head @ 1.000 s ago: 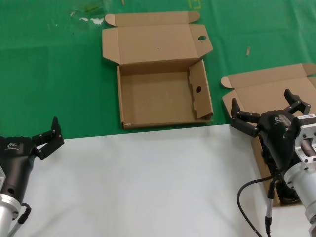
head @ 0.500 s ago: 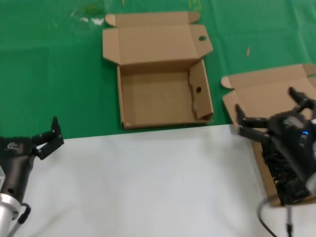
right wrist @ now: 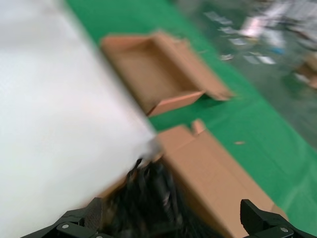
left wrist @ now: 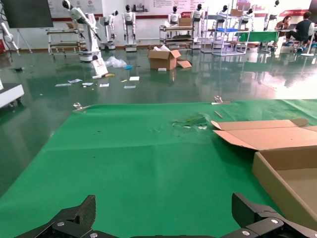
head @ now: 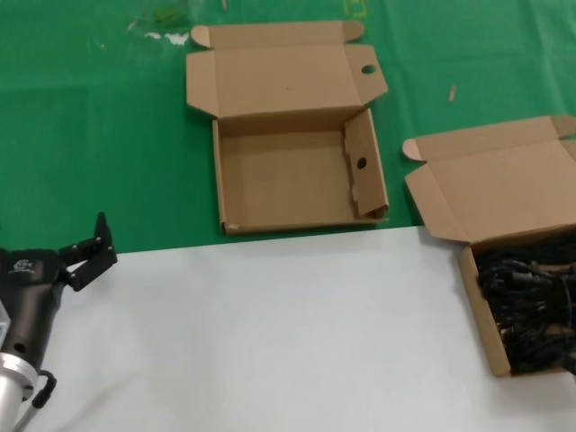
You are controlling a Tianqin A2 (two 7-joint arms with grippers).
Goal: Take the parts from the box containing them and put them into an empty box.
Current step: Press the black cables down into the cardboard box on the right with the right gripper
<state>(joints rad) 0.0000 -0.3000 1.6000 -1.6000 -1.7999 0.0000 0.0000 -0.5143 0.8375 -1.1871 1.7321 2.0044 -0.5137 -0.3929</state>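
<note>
I need to close my right gripper on the tied middle (head: 553,270) (right wrist: 167,206) of the black power cord that lies nearest the lid of the plain-lidded box.
The empty box (head: 290,183) with round-holed flaps lies open on the green cloth at the back centre. The plain-lidded box (head: 490,184) lies open at the right edge, filled with several black power cords (head: 531,301). My right gripper (right wrist: 171,215) is out of the head view; in its wrist view it hangs open and empty above the cords (right wrist: 148,198), with the empty box (right wrist: 148,74) farther off. My left gripper (head: 90,247) is open and empty at the near left over the white sheet. It faces the green cloth (left wrist: 163,206), with the empty box (left wrist: 287,168) to one side.
A white sheet (head: 270,333) covers the near half of the table and a green cloth (head: 99,135) the far half. Small scraps (head: 166,36) lie on the cloth behind the empty box. The right box reaches the view's edge.
My right arm has swung away to the right and left the head view, uncovering the cords in the right box. The left arm and both boxes have not moved.
</note>
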